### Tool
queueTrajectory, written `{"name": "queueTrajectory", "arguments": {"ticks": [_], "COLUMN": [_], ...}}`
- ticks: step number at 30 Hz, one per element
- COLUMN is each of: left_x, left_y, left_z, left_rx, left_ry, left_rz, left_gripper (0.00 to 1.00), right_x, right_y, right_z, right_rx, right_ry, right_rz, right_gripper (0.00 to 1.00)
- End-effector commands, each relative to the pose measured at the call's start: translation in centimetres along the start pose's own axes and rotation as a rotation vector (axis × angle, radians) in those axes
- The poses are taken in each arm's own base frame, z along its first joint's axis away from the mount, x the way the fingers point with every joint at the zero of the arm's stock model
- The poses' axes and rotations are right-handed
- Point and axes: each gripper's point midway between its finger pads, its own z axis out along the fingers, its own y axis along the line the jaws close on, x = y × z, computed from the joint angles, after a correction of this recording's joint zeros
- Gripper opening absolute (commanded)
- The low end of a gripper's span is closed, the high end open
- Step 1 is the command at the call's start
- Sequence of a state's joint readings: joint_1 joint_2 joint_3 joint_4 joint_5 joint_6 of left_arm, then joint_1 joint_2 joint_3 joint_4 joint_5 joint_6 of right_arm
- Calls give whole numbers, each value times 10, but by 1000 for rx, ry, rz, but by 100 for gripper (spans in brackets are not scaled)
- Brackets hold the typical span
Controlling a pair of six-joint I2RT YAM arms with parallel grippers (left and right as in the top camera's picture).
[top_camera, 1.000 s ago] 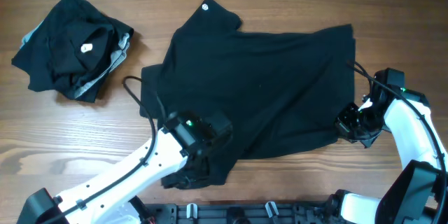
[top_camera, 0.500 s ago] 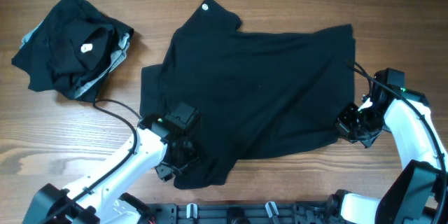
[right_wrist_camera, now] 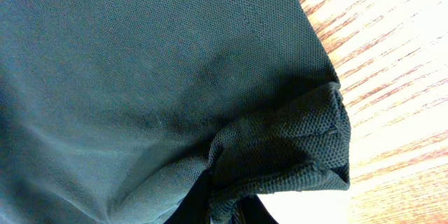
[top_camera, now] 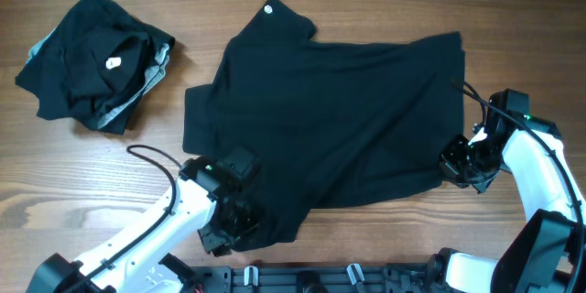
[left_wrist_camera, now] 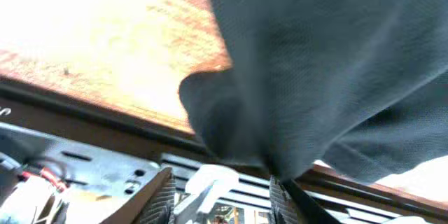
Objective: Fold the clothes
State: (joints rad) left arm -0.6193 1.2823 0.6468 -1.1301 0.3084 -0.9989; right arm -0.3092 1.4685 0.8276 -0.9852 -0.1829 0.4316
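Note:
Next, my left gripper closes on the shirt's loose fold (left_wrist_camera: 281,155) and pulls it back from the base bar, because the black shirt's near edge is drooping toward that bar.
A large black shirt (top_camera: 330,119) lies spread on the wooden table, its small white sleeve logo (top_camera: 268,8) at the far side. My left gripper (top_camera: 234,231) is at the shirt's near-left corner. In the left wrist view its fingers (left_wrist_camera: 222,189) are open, and a fold of black fabric (left_wrist_camera: 238,126) hangs just above them, against the right finger. My right gripper (top_camera: 458,161) is at the shirt's near-right corner. In the right wrist view it (right_wrist_camera: 231,208) is shut on a bunched hem of the shirt (right_wrist_camera: 287,147).
A heap of other black garments with grey trim (top_camera: 92,59) lies at the far left of the table. The arms' black base rail (top_camera: 348,276) runs along the near table edge, right below the left gripper. Bare wood (top_camera: 513,37) shows at the far right.
My left arm has swung to the left and the gripper has dropped toward the near edge at the shirt's corner. The right arm and the shirt have not moved.

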Motion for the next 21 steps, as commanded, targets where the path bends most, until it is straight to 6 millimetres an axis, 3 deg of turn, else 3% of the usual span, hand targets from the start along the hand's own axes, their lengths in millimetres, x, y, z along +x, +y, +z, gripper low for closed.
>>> {"name": "queueTrajectory", "arguments": {"ticks": [1,4,9,11,14,17,21], "left_x": [-5,-8,-34,-30,-3,8,-2], "left_y": [13,14,-5,-6,4,10,-9], "left_z": [10,35,38,38,38,21,-25], "left_rx": [-34,9,93,101,76,82,234], "left_ry": [-27,-19,-135,-112,17,25,-96], "left_rz": [-68,-97,-78,-77,-92,-91,-78], "left_gripper": [50,52,52,19,5,4,4], "right_x": [-5,-5,-6,-6,-6,-6,1], "right_y": [6,6,6,6,6,4,1], "right_z": [-7,-7,-7,-7,-7,-7,-7], "right_rx": [-22,-22,-23,-23,-23,-13,1], "right_ry": [-26,-27,-29,-28,-29,-30,-3], "right_rz": [-19,-19,-20,-20,-20,-19,-6], "right_gripper": [12,11,12,11,11,11,4]}}
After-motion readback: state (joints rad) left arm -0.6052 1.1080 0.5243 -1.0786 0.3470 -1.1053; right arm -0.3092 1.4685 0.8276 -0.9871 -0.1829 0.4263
